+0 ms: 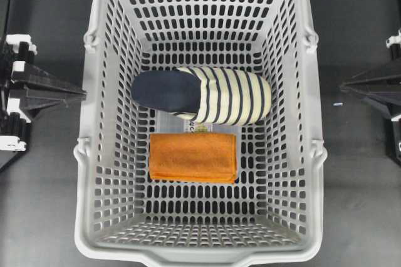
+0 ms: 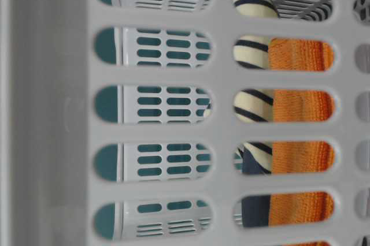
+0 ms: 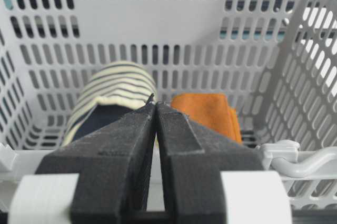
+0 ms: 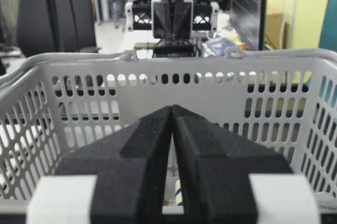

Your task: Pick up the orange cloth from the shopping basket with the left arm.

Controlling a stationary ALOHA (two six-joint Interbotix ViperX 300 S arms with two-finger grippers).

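The orange cloth's middle (image 1: 190,157) (image 3: 204,112), midway between its edge beside the striped slipper and its opposite edge, is next for my left gripper to go to and close on.
The orange cloth (image 1: 193,157) lies folded flat on the floor of the light grey shopping basket (image 1: 315,154), in front of a striped slipper. It also shows in the left wrist view (image 3: 208,111) and through the wall slots in the table-level view (image 2: 300,107). My left gripper (image 1: 81,93) is shut and empty, outside the basket's left wall and level with the slipper; its tips (image 3: 154,103) point over the rim (image 3: 295,163). My right gripper (image 1: 343,86) is shut and empty outside the right wall, with its tips (image 4: 172,108) facing the basket (image 4: 210,58).
A navy-and-cream striped slipper (image 1: 207,94) lies across the basket's middle, just beyond the cloth's far edge; it shows left of the cloth in the left wrist view (image 3: 118,84). A small clear item (image 1: 199,128) peeks out between them. The tall lattice walls surround both.
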